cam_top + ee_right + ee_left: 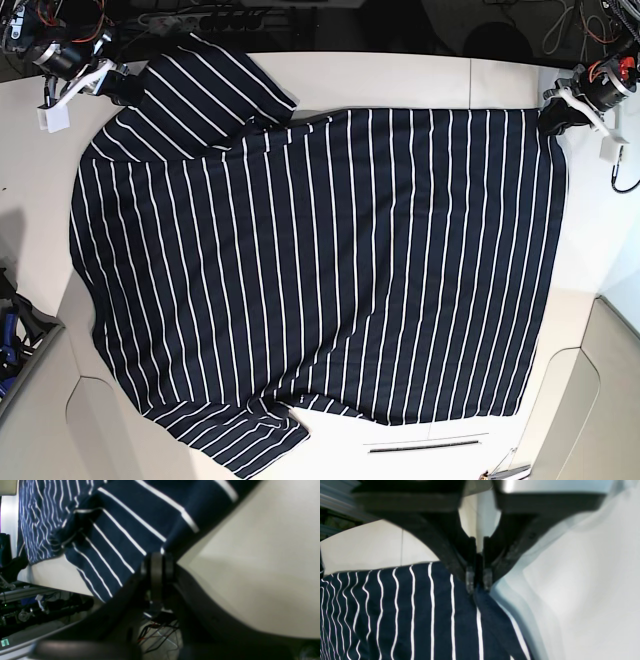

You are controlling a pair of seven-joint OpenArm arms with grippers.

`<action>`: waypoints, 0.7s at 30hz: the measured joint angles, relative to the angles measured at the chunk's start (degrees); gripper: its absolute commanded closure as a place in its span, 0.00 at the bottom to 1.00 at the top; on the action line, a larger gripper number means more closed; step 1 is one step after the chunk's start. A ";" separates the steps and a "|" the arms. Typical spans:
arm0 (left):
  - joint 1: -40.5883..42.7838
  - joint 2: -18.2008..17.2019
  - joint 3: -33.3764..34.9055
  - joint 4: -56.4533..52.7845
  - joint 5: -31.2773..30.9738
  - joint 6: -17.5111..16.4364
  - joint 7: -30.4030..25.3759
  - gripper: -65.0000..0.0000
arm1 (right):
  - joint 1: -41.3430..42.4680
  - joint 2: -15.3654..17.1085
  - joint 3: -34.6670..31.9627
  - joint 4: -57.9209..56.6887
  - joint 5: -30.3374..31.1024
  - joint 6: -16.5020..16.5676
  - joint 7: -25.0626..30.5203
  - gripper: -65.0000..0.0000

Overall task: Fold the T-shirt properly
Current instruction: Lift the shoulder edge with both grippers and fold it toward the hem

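My right gripper will let go of the T-shirt's edge on the body of the T-shirt, just inside the T-shirt's side (118, 284) by the dark equipment.
The dark navy T-shirt (330, 270) with thin white stripes lies spread flat over most of the white table (400, 75). One sleeve (215, 85) lies at the back left and another (240, 435) at the front left. My left gripper (553, 118) is at the shirt's back right corner. In the left wrist view it (478, 581) is shut on that corner of the shirt (395, 610). My right gripper (122, 88) is at the back left by the sleeve. In the right wrist view it (157, 560) is shut on the shirt's edge (125, 517).
Cables and a power strip (220, 18) run along the table's back edge. Dark equipment (10, 330) sits off the left side. A thin dark slot (425, 444) marks the table's front. The shirt's left and front edges reach close to the table's edges.
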 measured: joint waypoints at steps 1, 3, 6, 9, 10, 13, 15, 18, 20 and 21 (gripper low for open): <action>0.00 0.09 -0.24 0.20 0.07 0.00 0.07 1.00 | 0.00 0.00 0.00 0.00 0.00 0.00 -0.39 1.00; 0.02 0.13 -1.42 1.22 -0.35 0.00 0.52 1.00 | 0.00 -0.02 0.13 0.28 0.20 0.00 -1.42 1.00; 0.15 0.11 -4.87 3.23 -3.87 0.00 0.68 1.00 | 0.00 -0.02 1.16 1.49 3.41 0.20 -2.71 1.00; 0.11 0.09 -7.63 5.35 -6.01 -0.02 2.27 1.00 | -0.02 -0.02 2.43 4.00 5.60 1.05 -4.04 1.00; 0.13 0.09 -7.93 5.84 -6.58 -0.02 2.40 1.00 | -0.02 -0.02 2.60 5.09 5.73 1.07 -4.15 1.00; 0.13 0.11 -7.93 6.19 -6.60 -0.02 2.64 1.00 | -0.02 0.00 2.78 9.18 5.70 1.07 -4.22 1.00; 0.13 0.11 -7.93 6.21 -6.51 -0.02 2.34 1.00 | 0.04 -0.02 2.78 12.11 5.86 1.09 -4.22 1.00; -0.74 0.11 -7.93 6.21 -6.05 -0.02 1.49 1.00 | 1.29 -0.02 2.91 15.06 5.90 1.11 -4.07 1.00; -2.62 0.11 -7.93 6.21 -5.25 -0.15 1.49 1.00 | 3.21 0.00 3.28 15.56 5.27 1.20 -3.39 1.00; -3.58 0.11 -7.93 6.23 -4.92 -0.17 1.42 1.00 | 4.50 -0.02 3.45 15.54 4.63 1.25 -3.06 1.00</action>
